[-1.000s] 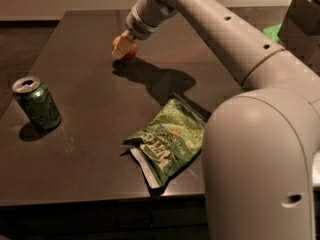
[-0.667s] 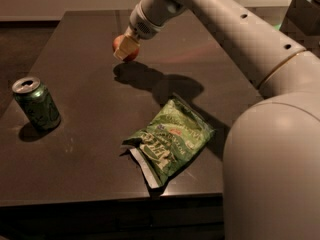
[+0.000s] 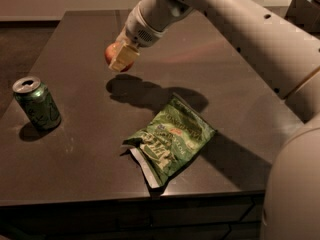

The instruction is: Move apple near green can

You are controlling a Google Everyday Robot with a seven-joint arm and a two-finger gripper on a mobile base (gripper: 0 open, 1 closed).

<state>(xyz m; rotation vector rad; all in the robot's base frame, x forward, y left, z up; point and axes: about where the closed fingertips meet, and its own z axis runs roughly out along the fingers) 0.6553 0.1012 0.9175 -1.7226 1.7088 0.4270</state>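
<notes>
My gripper should set the apple free on the table (image 3: 73, 110) close beside the green can, on the can's chip bag side.
The apple (image 3: 111, 52) is small and red-orange, held in my gripper (image 3: 121, 57) above the dark table, toward the back middle. The pale fingers (image 3: 125, 58) are closed around it and cover most of it. Its shadow falls on the table just below. The green can (image 3: 37, 104) stands upright near the table's left edge, well to the left of and nearer than the apple. My white arm reaches in from the upper right.
A flat crinkled green chip bag (image 3: 170, 140) lies near the front edge of the dark table (image 3: 80, 149), right of the can. My robot body (image 3: 295, 184) fills the right side. A dark object (image 3: 302, 9) sits at the far right corner.
My gripper has lifted the apple a little higher and carried it a little toward the front left. The arm's elbow has swung right. The can and bag have not moved.
</notes>
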